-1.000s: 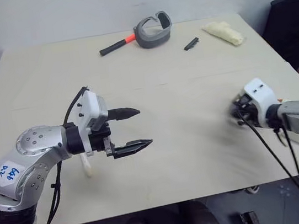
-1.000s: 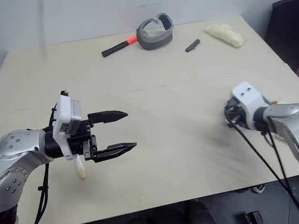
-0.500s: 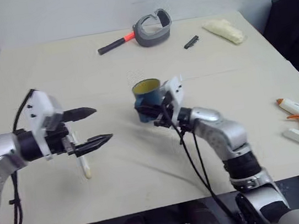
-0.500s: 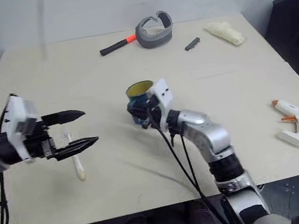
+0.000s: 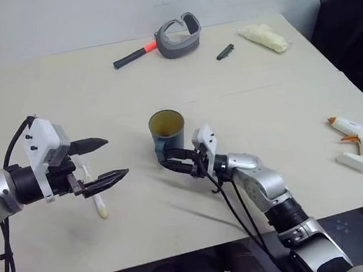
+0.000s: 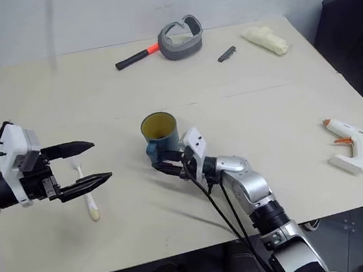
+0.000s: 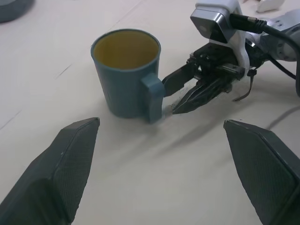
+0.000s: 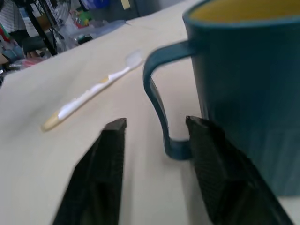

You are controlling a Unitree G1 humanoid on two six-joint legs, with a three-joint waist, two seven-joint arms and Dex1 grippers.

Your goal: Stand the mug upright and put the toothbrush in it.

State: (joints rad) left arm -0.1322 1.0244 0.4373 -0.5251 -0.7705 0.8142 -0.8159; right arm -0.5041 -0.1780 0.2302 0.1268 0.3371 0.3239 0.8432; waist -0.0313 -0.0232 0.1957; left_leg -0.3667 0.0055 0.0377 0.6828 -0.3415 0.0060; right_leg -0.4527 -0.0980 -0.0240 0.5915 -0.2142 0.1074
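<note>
My left gripper will grip the toothbrush on the upper handle (image 5: 89,177), just below the thin neck near its head.
The dark teal mug (image 5: 167,132) stands upright near the table's middle, its yellowish inside showing. My right gripper (image 5: 169,162) reaches in level at its base. In the right wrist view the two fingers (image 8: 110,173) stand apart on either side of the blue handle (image 8: 159,108), with a gap on the outer side. The toothbrush (image 5: 98,200) lies flat on the table to the mug's left, partly behind my left gripper (image 5: 117,157). That gripper hovers wide open with nothing in it, pointing toward the mug (image 7: 126,75).
At the back lie a hammer (image 5: 133,53), a grey curved headset-like object (image 5: 178,36), a small black piece (image 5: 224,51) and a cream bundle (image 5: 264,38). A white glue gun (image 5: 356,150) sits at the right edge. A dark chair (image 5: 356,30) stands beyond.
My right arm swung in from the right with the mug, lowered it upright onto the table, and its fingers have parted. The left gripper drew back to the left, still open.
</note>
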